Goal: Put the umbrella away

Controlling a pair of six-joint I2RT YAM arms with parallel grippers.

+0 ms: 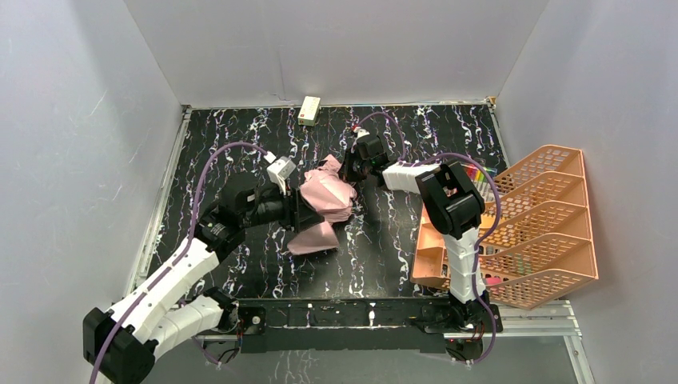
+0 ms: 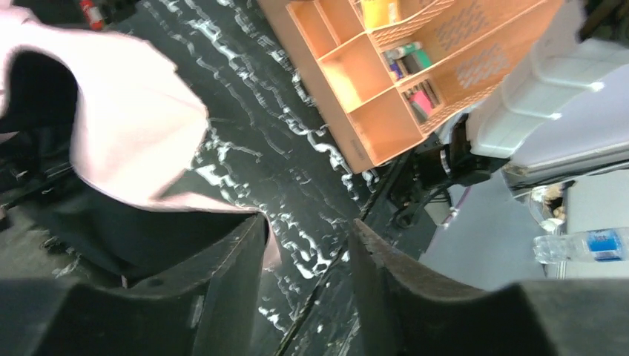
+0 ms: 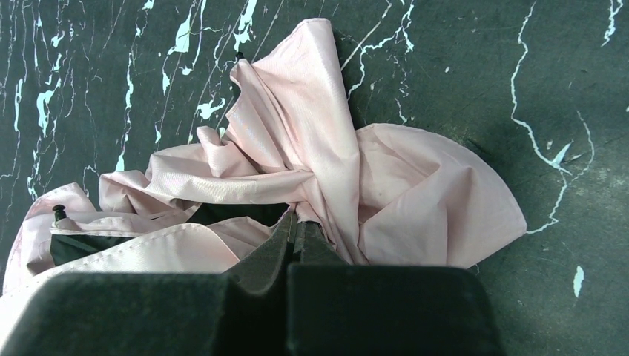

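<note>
Next, I lower my open left gripper, as the umbrella's pink edge hangs beside its fingers, and pinch the umbrella's pink edge point(image 2: 215, 205) before folding it over.
The umbrella point(image 1: 328, 200) lies crumpled in the middle of the black marbled table, pale pink fabric up with some black lining showing. My right gripper point(image 1: 350, 170) is at its far right side. In the right wrist view the right gripper point(image 3: 298, 219) is shut on a fold of the pink fabric point(image 3: 319, 148). My left gripper point(image 1: 301, 211) is at the umbrella's left side. In the left wrist view the left gripper point(image 2: 308, 233) is open, with an edge of the pink fabric point(image 2: 126, 133) between the fingers, by the inside of the left finger. The handle is hidden.
An orange mesh organiser rack point(image 1: 544, 216) lies on its side at the table's right edge, and also shows in the left wrist view point(image 2: 356, 81). A small cream box point(image 1: 309, 110) stands at the back wall. White walls enclose the table.
</note>
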